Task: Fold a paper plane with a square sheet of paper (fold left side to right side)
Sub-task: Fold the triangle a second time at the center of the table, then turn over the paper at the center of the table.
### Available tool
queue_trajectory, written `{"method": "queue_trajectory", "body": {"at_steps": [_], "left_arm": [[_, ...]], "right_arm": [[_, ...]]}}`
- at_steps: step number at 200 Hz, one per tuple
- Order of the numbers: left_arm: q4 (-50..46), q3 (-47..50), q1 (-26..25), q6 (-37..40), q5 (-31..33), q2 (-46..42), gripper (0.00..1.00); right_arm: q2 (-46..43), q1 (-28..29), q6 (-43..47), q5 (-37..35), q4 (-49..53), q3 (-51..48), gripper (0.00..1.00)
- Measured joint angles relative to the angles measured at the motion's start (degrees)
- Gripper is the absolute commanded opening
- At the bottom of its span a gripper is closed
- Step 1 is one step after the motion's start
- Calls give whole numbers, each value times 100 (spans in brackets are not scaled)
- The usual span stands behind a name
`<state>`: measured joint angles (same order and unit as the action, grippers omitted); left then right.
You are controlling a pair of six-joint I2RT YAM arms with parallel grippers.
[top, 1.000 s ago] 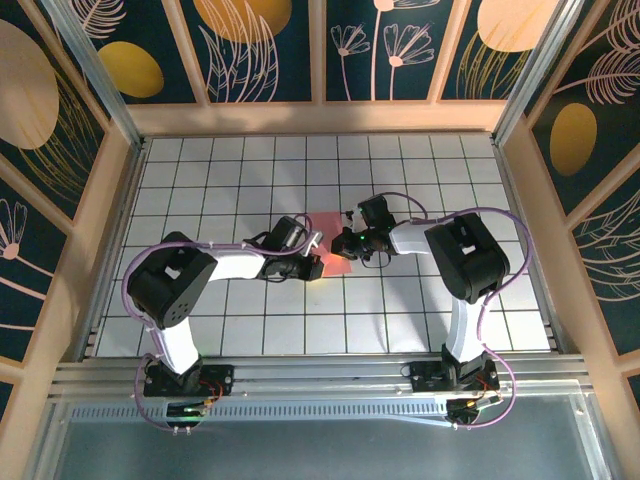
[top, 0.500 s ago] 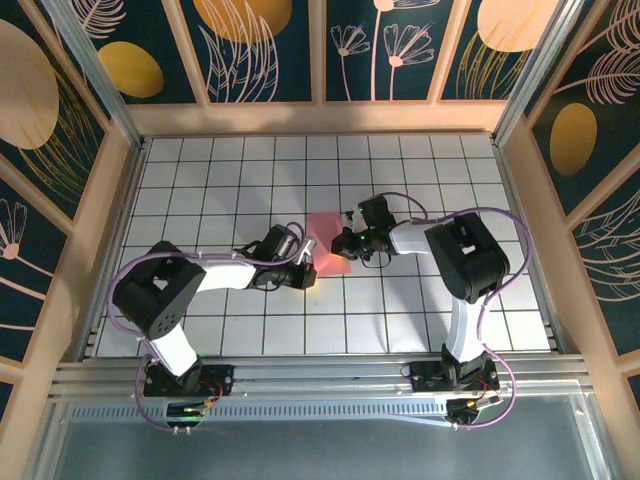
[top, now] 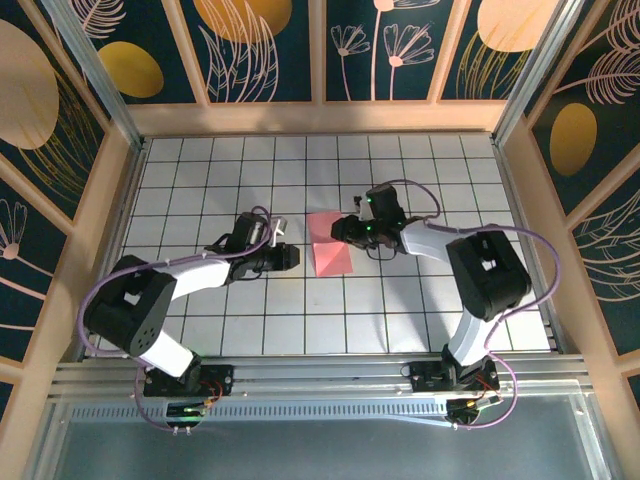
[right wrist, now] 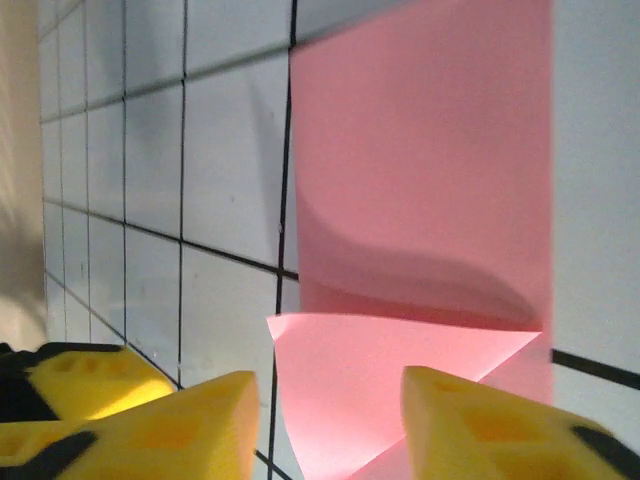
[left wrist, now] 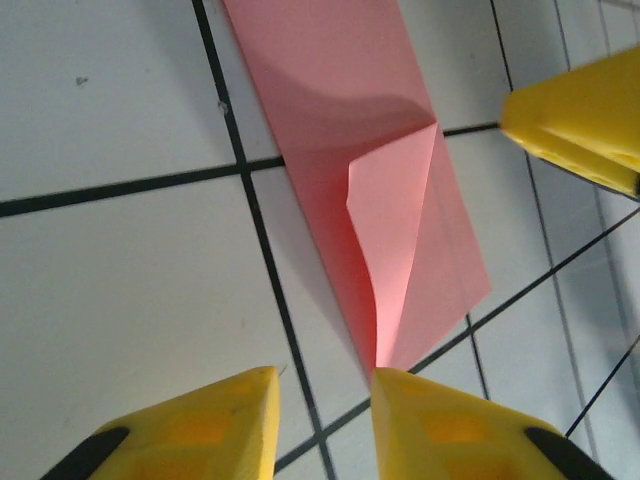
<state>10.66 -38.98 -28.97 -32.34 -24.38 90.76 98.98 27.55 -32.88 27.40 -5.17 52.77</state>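
Note:
The flap's loose corner sticks up off the sheet of paper, so the robot's left gripper needs to hold that corner while the right gripper takes the flap's folded end (right wrist: 522, 340).
The salmon-pink sheet of paper (top: 332, 256) lies on the gridded table, folded into a narrow rectangle and not a pointed paper plane. In the left wrist view the sheet of paper (left wrist: 340, 110) has a triangular flap curling up off it. My left gripper (top: 291, 256) sits just left of the sheet, open; its fingertips (left wrist: 325, 425) hold nothing. My right gripper (top: 343, 229) hovers at the sheet's far right corner, also open (right wrist: 330, 425). The raised flap of the paper (right wrist: 400, 370) lies beyond and below its fingers, untouched.
The white table (top: 400, 310) with black grid lines stretches round the paper on all sides. Wooden and aluminium frame posts (top: 118, 190) wall in the left, right and far edges. The right gripper's yellow finger (left wrist: 585, 115) shows in the left wrist view.
Both grippers have opened and let go of the paper. The left arm has drawn back to the left; the right gripper has lifted slightly toward the far side. A flap has sprung up.

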Motion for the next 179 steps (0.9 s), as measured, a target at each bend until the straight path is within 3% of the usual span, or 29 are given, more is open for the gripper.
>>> {"method": "queue_trajectory", "body": {"at_steps": [50, 98, 179], "left_arm": [[592, -660, 11, -334, -485, 960, 40], [761, -968, 11, -358, -817, 1554, 39], [927, -1235, 11, -461, -962, 1937, 8]], "right_arm": [[-704, -297, -68, -321, -514, -743, 70], [-933, -636, -271, -168, -1029, -1357, 74], [-938, -669, -304, 216, -1187, -1397, 71]]}}
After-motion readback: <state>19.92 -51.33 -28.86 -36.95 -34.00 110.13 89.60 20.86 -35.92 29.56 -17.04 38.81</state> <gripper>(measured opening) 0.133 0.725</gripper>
